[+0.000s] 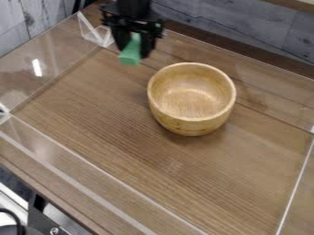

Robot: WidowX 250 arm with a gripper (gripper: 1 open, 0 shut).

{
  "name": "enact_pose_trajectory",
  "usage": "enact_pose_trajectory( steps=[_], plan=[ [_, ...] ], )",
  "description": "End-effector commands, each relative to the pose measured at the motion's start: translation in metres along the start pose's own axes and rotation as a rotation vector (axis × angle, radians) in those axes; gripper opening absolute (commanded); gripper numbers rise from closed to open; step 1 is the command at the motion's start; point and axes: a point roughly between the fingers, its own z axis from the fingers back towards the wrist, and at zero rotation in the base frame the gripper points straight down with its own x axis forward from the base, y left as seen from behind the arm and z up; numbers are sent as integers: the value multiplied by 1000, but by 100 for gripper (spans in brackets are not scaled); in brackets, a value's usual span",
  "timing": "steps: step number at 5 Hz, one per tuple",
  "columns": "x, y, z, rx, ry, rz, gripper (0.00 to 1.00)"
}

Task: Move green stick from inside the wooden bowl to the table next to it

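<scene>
The robot's gripper should release the green stick, which now hangs above the table, on the table (pixel 128 53) between the wooden bowl and the folded clear piece.
The green stick (pixel 128 54) hangs above the table (pixel 110 119), up and to the left of the wooden bowl (pixel 192 97). My black gripper (pixel 131 46) is shut on the green stick, holding it by its upper end so the lower end sticks out below the fingers. The wooden bowl sits upright right of the table's centre, and nothing shows inside it. Gripper and stick are well clear of the bowl's rim, over the back left part of the tabletop.
Clear acrylic walls (pixel 50 55) run around the table's edges, with a folded clear piece (pixel 92 30) at the back left, close behind the gripper. A grey plank wall stands at the back.
</scene>
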Motion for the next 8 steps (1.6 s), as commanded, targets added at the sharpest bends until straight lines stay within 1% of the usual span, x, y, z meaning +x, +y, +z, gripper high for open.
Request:
enact_pose_trajectory(
  steps=[1, 2, 4, 6, 7, 8],
  plan=[
    [11, -30, 16, 1, -71, -50, 0],
    [9, -63, 13, -18, -71, -86, 0],
    [31, 8, 12, 31, -114, -9, 0],
    [51, 12, -8, 46, -131, 16, 0],
    [56, 14, -17, 52, -135, 22, 0],
    [56, 14, -19, 51, -135, 26, 0]
  ],
)
